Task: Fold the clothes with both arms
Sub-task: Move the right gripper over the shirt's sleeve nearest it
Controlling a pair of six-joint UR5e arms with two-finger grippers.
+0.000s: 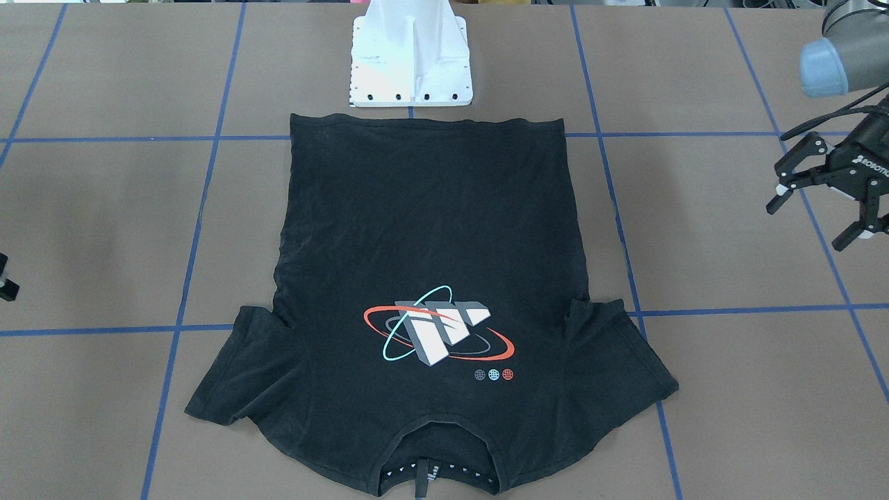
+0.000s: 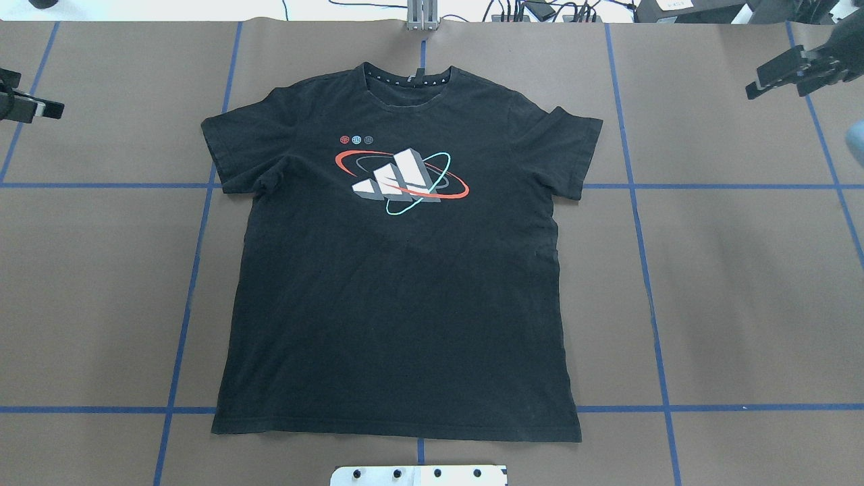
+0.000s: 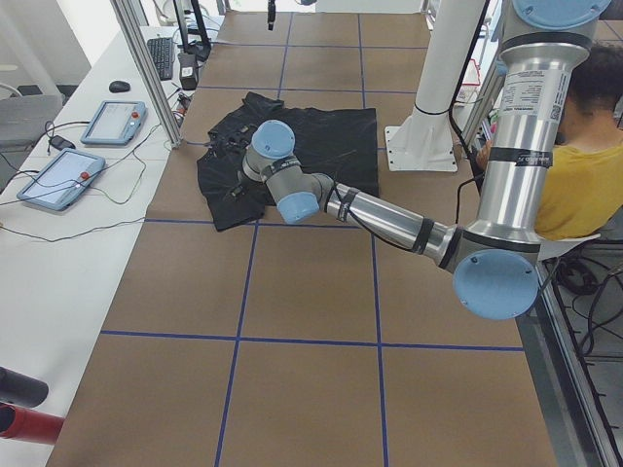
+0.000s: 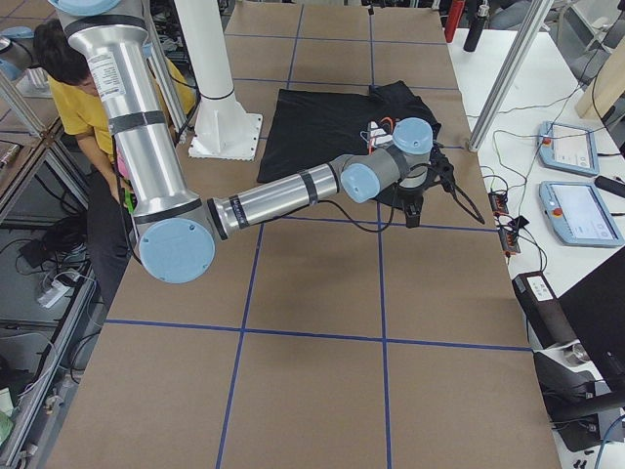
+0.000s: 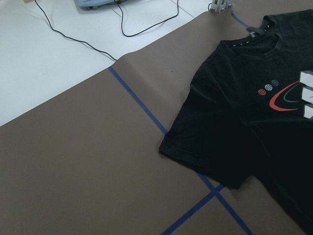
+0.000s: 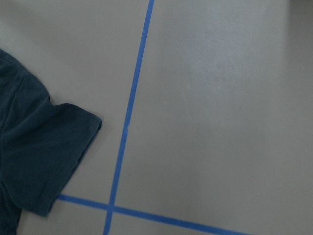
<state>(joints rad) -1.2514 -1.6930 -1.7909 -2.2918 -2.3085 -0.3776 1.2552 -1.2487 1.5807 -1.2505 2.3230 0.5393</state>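
Next, I close my right gripper on the collar-side corner of the sleeve's cuff (image 1: 198,403) (image 6: 95,131), on the side of the black T-shirt nearest to that gripper.
The clothes are one black T-shirt (image 1: 430,229) (image 2: 398,290), spread flat and face up on the brown table, collar away from the robot and hem near its base. The three-bar graphic (image 2: 398,179) with red and teal rings shows on the chest. My left gripper (image 1: 812,221) (image 2: 25,91) hovers open and holds nothing, well clear of the shirt's left sleeve (image 5: 205,147). My right gripper (image 2: 776,71) hangs beyond the right sleeve (image 6: 44,152), fingers apart and empty; only its edge (image 1: 5,278) shows in the front-facing view.
The white pedestal base (image 1: 410,62) stands just behind the hem. Blue tape lines (image 2: 634,185) grid the table. A white side bench with tablets (image 3: 112,122) and cables runs along the far edge. A person in a yellow shirt (image 3: 584,165) sits behind the robot.
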